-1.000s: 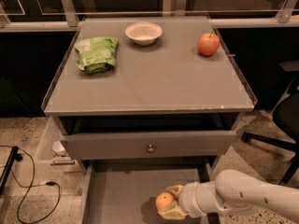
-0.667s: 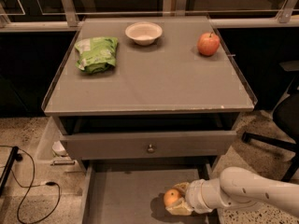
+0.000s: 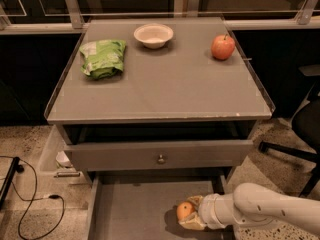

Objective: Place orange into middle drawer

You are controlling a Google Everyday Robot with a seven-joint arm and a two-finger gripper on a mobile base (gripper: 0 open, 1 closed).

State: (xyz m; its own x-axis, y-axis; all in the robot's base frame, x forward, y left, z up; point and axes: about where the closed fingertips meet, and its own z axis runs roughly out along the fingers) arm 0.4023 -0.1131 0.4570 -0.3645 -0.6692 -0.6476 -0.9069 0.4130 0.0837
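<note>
Next, my gripper lets go of the orange on the grey bottom of the open middle drawer (image 3: 179, 205), close to its shadow.
The orange (image 3: 184, 211) is small and round, held low over the grey floor of the open middle drawer (image 3: 132, 211), near its right side. My gripper (image 3: 190, 213) reaches in from the lower right on a white arm (image 3: 260, 211) and is shut on the orange, with pale fingers (image 3: 194, 223) wrapped around its right and lower sides. The orange's shadow lies just beneath it on the drawer floor.
Above is a grey drawer front with a round metal knob (image 3: 160, 159). On the tabletop (image 3: 165, 84) lie a green bag (image 3: 103, 58), a white bowl (image 3: 153, 35) and a red-yellow apple (image 3: 222, 46). Black cables (image 3: 30, 199) lie at left, a chair base (image 3: 290, 151) at right.
My gripper with the orange has shifted slightly right and lower in the drawer. Nothing on the tabletop has moved.
</note>
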